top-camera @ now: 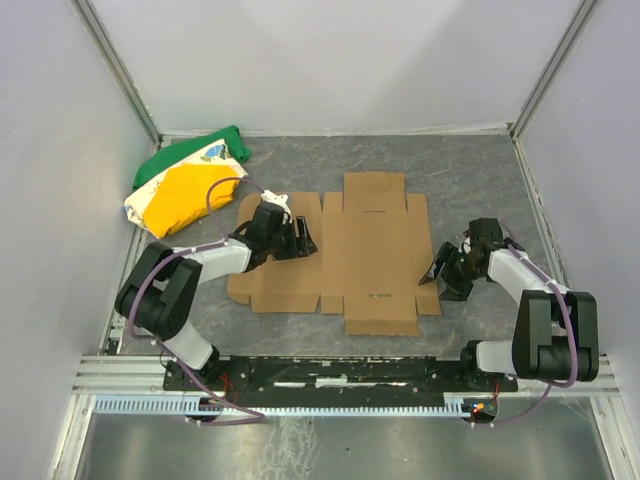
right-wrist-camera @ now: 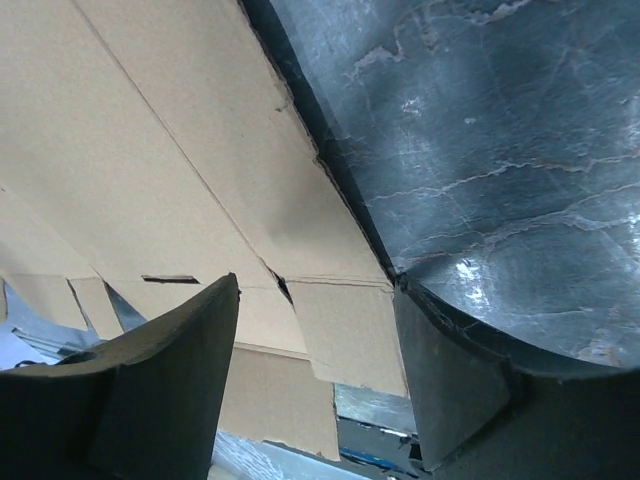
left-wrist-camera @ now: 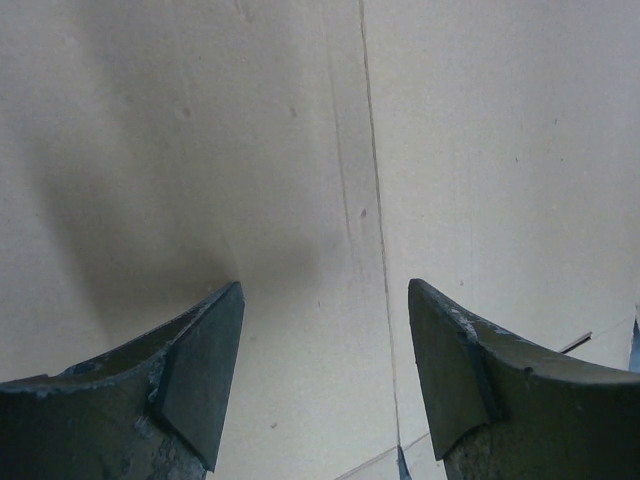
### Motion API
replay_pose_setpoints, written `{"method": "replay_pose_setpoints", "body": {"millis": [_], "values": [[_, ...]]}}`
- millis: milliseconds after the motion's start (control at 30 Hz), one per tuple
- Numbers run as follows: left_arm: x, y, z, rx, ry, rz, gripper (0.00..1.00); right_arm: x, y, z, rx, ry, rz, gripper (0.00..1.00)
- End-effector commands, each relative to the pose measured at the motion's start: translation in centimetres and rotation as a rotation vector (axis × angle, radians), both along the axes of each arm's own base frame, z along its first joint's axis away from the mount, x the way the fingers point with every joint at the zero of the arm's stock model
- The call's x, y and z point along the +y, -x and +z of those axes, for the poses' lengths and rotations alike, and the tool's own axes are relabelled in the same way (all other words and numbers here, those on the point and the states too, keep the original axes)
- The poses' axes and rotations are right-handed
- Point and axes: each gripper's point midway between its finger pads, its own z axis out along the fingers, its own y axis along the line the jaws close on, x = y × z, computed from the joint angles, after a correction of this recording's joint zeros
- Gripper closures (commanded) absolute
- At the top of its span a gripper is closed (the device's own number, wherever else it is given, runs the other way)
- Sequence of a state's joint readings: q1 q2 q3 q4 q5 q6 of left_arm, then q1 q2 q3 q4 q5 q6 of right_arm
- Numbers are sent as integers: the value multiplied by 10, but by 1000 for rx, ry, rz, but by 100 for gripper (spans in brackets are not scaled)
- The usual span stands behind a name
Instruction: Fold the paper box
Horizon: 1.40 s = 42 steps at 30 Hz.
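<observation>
Next, I close my right gripper halfway along the long side flap's outer edge (top-camera: 431,243) (right-wrist-camera: 305,135) on the paper box, farther outward than the near corner flap.
The paper box (top-camera: 375,250) is a flat brown die-cut cardboard sheet with flaps and creases, lying mid-table. My left gripper (top-camera: 302,240) hovers low over its left panels, pointing right. In the left wrist view the cardboard (left-wrist-camera: 480,150) fills the frame, and the left gripper (left-wrist-camera: 325,290) is open with only a crease line showing between its fingers. My right gripper (top-camera: 437,272) sits at the sheet's right edge, pointing left. In the right wrist view this gripper (right-wrist-camera: 315,290) is open, and the sheet's near right corner flap (right-wrist-camera: 350,330) shows in the gap beyond the fingertips.
A green, yellow and white cloth bundle (top-camera: 185,185) lies at the back left, close to the left wall. The grey marbled tabletop (top-camera: 470,180) is enclosed by white walls on three sides. A metal rail (top-camera: 340,375) carrying both arm bases runs along the near edge.
</observation>
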State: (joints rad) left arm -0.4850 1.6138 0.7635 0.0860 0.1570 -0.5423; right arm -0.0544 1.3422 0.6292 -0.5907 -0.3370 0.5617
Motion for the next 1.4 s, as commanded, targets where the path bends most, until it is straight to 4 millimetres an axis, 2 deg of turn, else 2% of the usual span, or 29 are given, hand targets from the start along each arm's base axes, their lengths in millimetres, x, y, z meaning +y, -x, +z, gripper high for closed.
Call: {"method": "replay_pose_setpoints", "body": {"millis": [0,267,400,600,833,1100,1367], "values": [[-6,-6,-3,-7,22,41,26,7,-1,-6,-30,-41,-12,29],[-9,0,-15,25,15,33,26,21,-28,40,-190,-135,-6,34],[-11,4,-20,38,18,28,27,28,-37,56,-249,-177,18,37],[-15,6,-24,50,30,17,27,31,-41,53,-261,-192,50,38],[-21,9,-28,68,50,5,27,39,-50,51,-275,-188,176,47],[-21,12,-35,86,43,1,27,55,-57,73,-377,-166,255,48],[-24,19,-54,145,48,-2,27,66,-57,74,-370,-105,340,46]]}}
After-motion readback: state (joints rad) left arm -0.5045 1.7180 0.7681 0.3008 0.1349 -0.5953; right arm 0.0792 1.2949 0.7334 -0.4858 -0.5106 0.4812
